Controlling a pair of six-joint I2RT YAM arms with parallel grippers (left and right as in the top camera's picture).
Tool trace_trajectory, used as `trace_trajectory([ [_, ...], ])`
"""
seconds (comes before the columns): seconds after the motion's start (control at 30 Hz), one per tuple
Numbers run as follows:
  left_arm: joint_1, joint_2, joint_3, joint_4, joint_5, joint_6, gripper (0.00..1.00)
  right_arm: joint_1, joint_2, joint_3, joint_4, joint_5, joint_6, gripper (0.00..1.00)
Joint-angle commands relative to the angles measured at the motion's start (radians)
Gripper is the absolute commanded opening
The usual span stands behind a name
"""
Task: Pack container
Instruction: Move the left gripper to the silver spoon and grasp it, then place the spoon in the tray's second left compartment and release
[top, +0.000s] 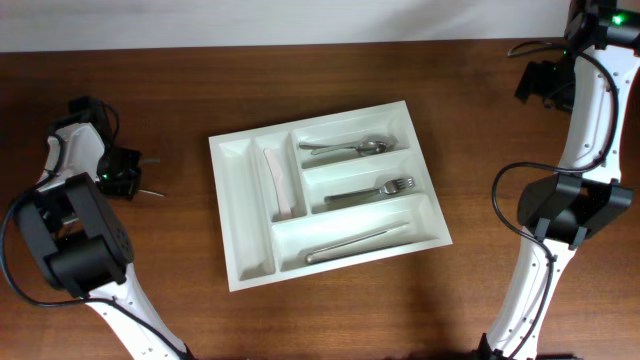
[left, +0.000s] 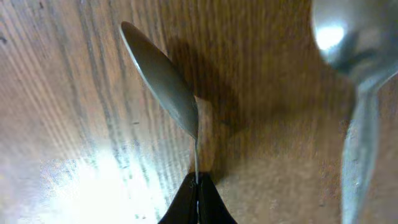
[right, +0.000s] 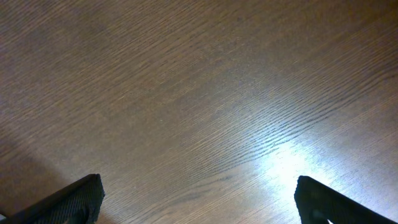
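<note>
Next, my left gripper lets go of the spoon in the empty tray compartment (top: 243, 211) next to the pale flat piece.
The white five-compartment cutlery tray (top: 235, 215) lies in the middle of the table. It holds a spoon (top: 350, 147), a fork (top: 375, 190), a knife (top: 355, 243) and a pale flat piece (top: 278, 180) in a narrow slot. My left gripper (top: 135, 172) is at the far left, low over the table. In the left wrist view it (left: 198, 186) is shut on the thin handle of a spoon (left: 163, 84) seen edge-on. A second spoon (left: 351, 43) shows blurred at the right. My right gripper (right: 198, 199) is open and empty over bare wood.
Two thin utensil ends (top: 152, 190) stick out beside the left gripper. The right arm (top: 585, 110) stands along the table's right side, its wrist (top: 540, 80) at the far right corner. A pale wall runs along the table's far edge.
</note>
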Motion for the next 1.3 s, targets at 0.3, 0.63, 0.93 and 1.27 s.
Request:
trace_trajectory([
  [0.3, -0.203, -0.324, 0.015, -0.159, 0.0, 0.262, 0.02, 0.005, 0.008, -0.002, 0.0, 0.016, -0.007, 0.99],
  [0.63, -0.476, -0.418, 0.014, -0.278, 0.045, 0.454, 0.02, 0.005, 0.008, -0.002, 0.0, 0.016, -0.007, 0.99],
  [0.93, -0.636, -0.409, -0.019, -0.286, -0.099, 0.497, 0.03, 0.005, 0.008, -0.002, 0.0, 0.016, -0.007, 0.99],
  [1.27, -0.636, -0.321, -0.132, -0.236, -0.087, 0.499, 0.04, 0.005, 0.008, -0.002, 0.0, 0.016, -0.007, 0.99],
])
